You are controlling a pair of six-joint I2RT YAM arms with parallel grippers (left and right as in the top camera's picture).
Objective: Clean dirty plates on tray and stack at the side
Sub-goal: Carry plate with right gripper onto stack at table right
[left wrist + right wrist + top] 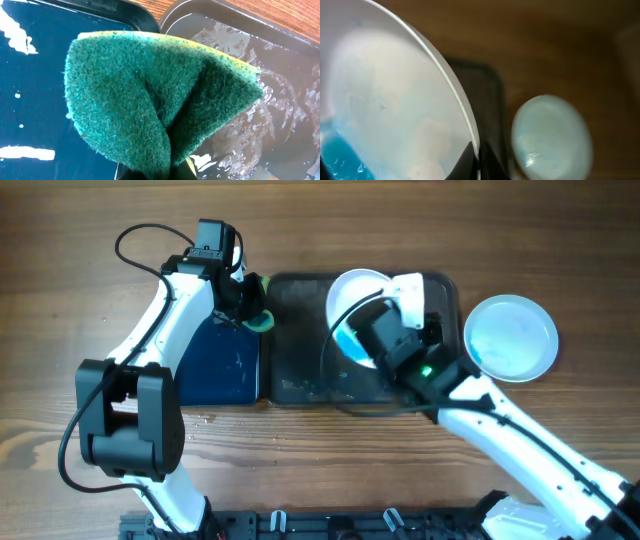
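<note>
My right gripper should set the white plate free on top of the clean pale plate (511, 338) (552, 138), which sits beside the dark tray. The white plate is still tilted over the tray.
My left gripper (252, 313) is shut on a green scouring sponge (150, 100), folded between the fingers, at the left end of the dark wet tray (300, 370); the sponge also shows in the overhead view (260, 320). My right gripper (375, 330) is shut on the rim of a white plate with blue soap toward one side (355, 305), held tilted over the tray; the plate fills the left of the right wrist view (390, 110). A clean pale plate (510, 337) lies on the table right of the tray, also seen in the right wrist view (552, 137).
A dark blue tray (220, 365) with water drops lies left of the dark tray, under my left arm; it also shows in the left wrist view (30, 90). The dark tray holds water and suds (260, 115). Bare wooden table (560, 240) surrounds both trays.
</note>
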